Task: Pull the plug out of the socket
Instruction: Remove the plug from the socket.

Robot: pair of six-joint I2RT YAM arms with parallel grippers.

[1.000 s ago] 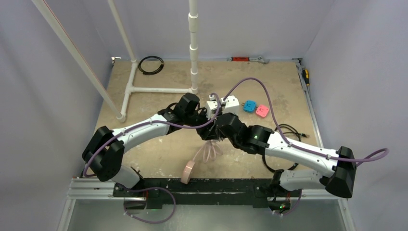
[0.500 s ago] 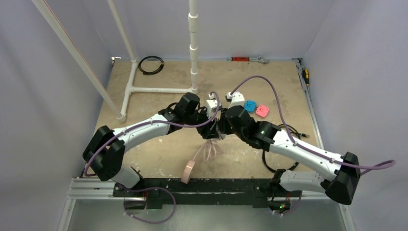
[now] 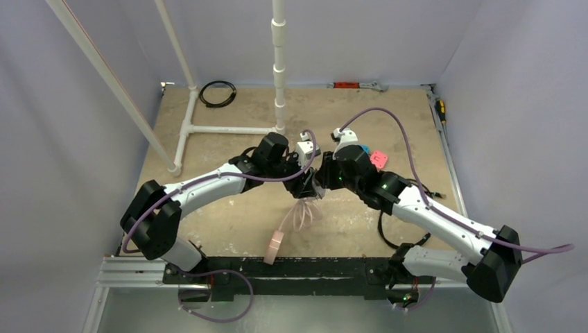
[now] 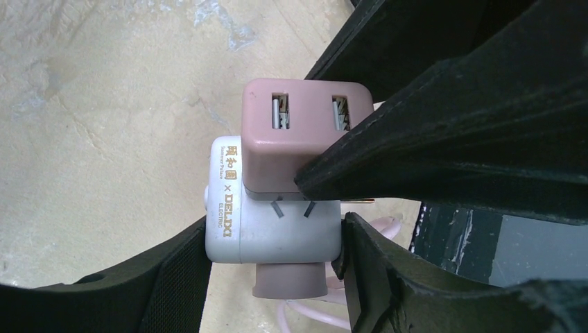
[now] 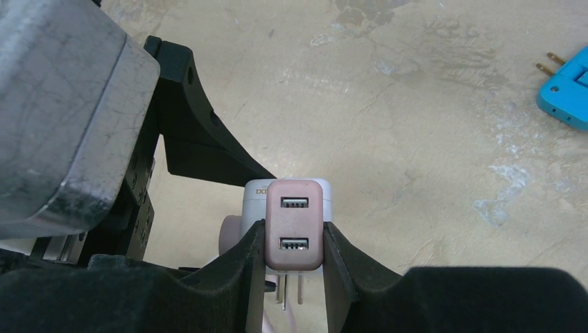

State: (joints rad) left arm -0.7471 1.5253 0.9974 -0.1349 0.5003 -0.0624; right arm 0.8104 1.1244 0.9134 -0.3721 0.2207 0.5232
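Note:
The robot's right gripper will set the plug, now held close against the socket, down on the table (image 3: 366,166) (image 5: 529,173) just in front of the blue adapter.
The plug (image 5: 294,223) is a pink charger block with two USB ports. My right gripper (image 5: 294,243) is shut on its sides. The metal prongs (image 5: 290,291) that show bare beneath it are the socket's. The socket (image 4: 277,229) is a white DELIXI adapter with a pink cable, and my left gripper (image 4: 274,243) is shut on it. In the left wrist view the plug (image 4: 284,135) lies close against the socket, whose slanted slots show empty. In the top view both grippers, left (image 3: 303,182) and right (image 3: 320,179), meet at mid table. The pink cable (image 3: 297,216) hangs below them.
A blue adapter (image 5: 565,97) and a pink adapter (image 3: 378,159) lie to the right of the grippers. A white pipe frame (image 3: 229,129) stands at the far left, with a black cable coil (image 3: 218,93) behind it. Black cables (image 3: 409,186) lie under the right arm.
My right arm has swung its wrist toward the far side and stretched out, its gripper staying at the left gripper. The left arm has hardly moved.

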